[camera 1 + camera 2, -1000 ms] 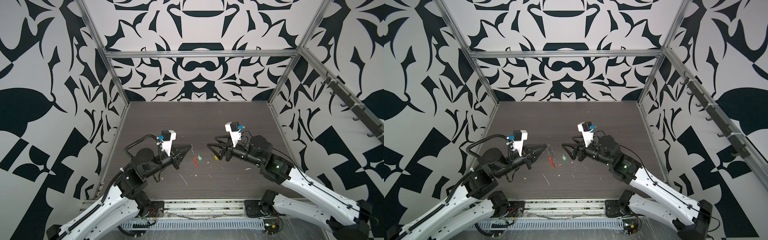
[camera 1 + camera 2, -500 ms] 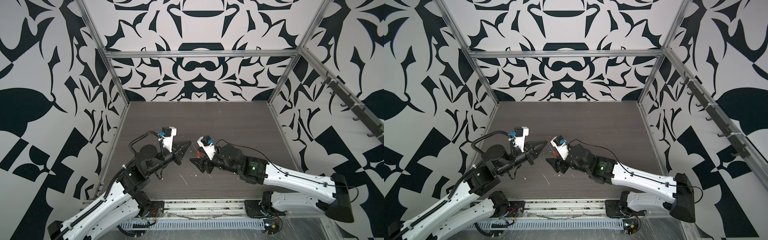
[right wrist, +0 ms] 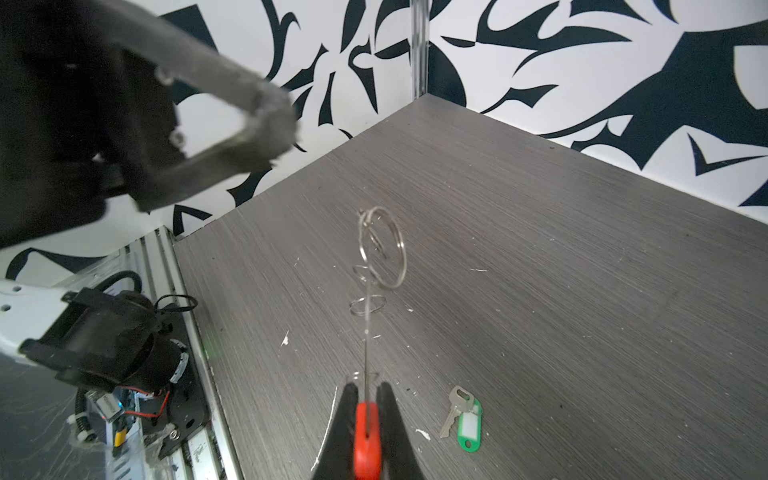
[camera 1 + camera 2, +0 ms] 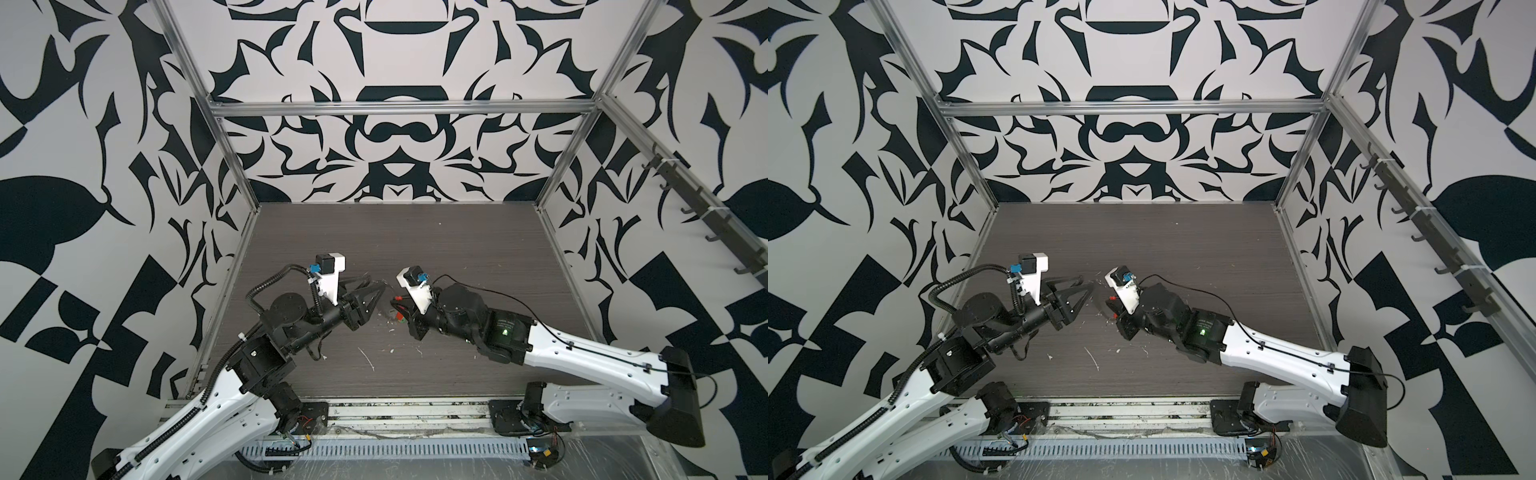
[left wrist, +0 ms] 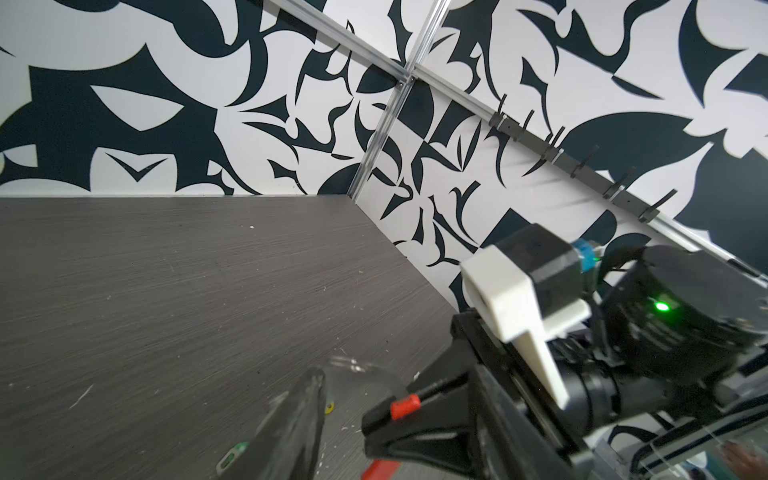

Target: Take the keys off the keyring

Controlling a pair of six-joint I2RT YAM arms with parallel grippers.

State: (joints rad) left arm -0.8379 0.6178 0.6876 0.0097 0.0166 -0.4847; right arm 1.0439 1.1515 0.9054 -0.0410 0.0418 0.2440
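Observation:
My right gripper is to release the keyring on the table (image 4: 365,327) (image 3: 384,362) just past the long thin white scrap, close to my left gripper.
The keyring (image 3: 381,249) is held above the dark table, its flat, perforated metal band running from the small metal rings down to the red sleeve (image 3: 368,415). My right gripper (image 3: 368,388) is shut on that sleeve; in both top views it sits near the table's middle (image 4: 395,307) (image 4: 1115,309). My left gripper (image 4: 382,286) (image 4: 1088,286) faces it from the left, open and holding nothing. One of its fingers (image 5: 291,428) shows blurred beside the sleeve (image 5: 405,406). A silver key with a green tag (image 3: 461,415) lies on the table beside the right gripper. A yellow key head (image 5: 329,408) lies on the table near the left finger.
White scraps (image 4: 368,359) are scattered over the table's front half. Patterned walls close in three sides, with a rail of hooks (image 4: 706,216) on the right wall. An aluminium rail (image 4: 374,415) with both arm bases runs along the front edge.
The right arm swung left across the table and shut on the red sleeve. The left gripper, shut on the keyring before, has opened and let go of it.

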